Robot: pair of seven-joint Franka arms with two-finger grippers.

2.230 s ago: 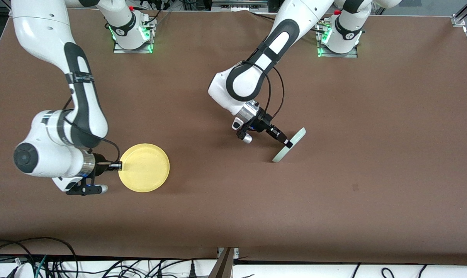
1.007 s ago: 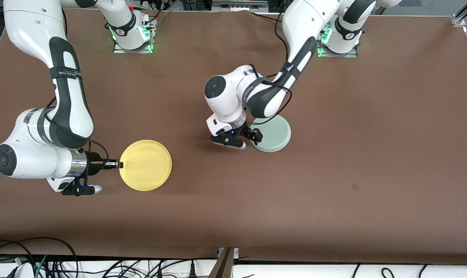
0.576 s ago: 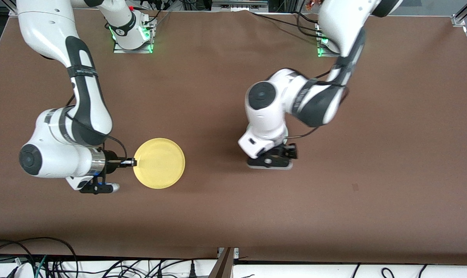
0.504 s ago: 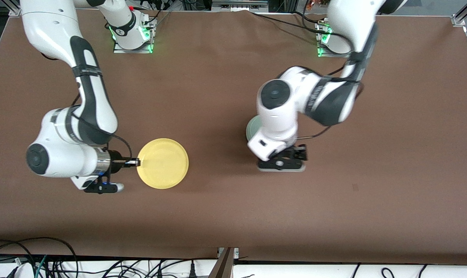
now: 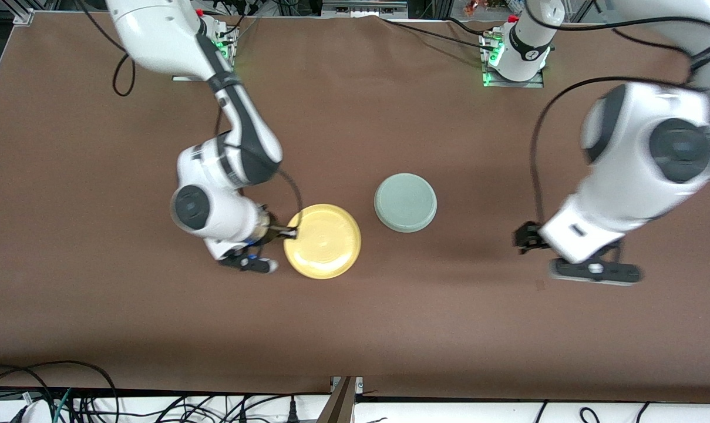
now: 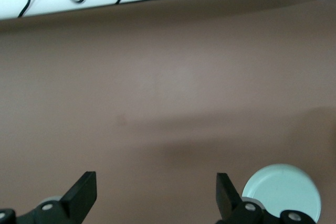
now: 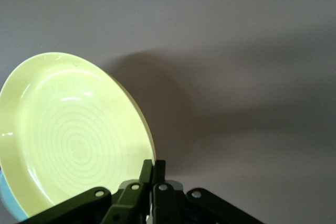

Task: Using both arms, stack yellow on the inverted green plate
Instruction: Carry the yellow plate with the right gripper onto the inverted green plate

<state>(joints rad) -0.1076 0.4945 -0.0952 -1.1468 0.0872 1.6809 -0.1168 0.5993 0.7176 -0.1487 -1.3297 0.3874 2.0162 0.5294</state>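
My right gripper is going to let go of the yellow plate on the upturned base of the pale green plate [image 5: 406,201], covering it almost entirely.
The pale green plate [image 5: 406,202] lies upside down on the table near the middle; it also shows in the left wrist view [image 6: 283,190]. My right gripper [image 5: 290,233] is shut on the rim of the yellow plate [image 5: 325,241] and holds it, tilted, just beside the green plate toward the right arm's end. The right wrist view shows the shut gripper [image 7: 153,169] on the yellow plate's [image 7: 73,140] rim. My left gripper [image 5: 569,245] is open and empty over bare table toward the left arm's end, apart from the green plate; its fingers [image 6: 81,192] stand wide apart.
The brown table [image 5: 355,317] stretches toward the front camera. Both arm bases [image 5: 513,56] stand at the table's edge farthest from the front camera. Cables [image 5: 67,393] lie along the front edge.
My left gripper flipped the green plate, let it go upside down and swung away toward its own end. My right gripper carried the yellow plate toward the green plate.
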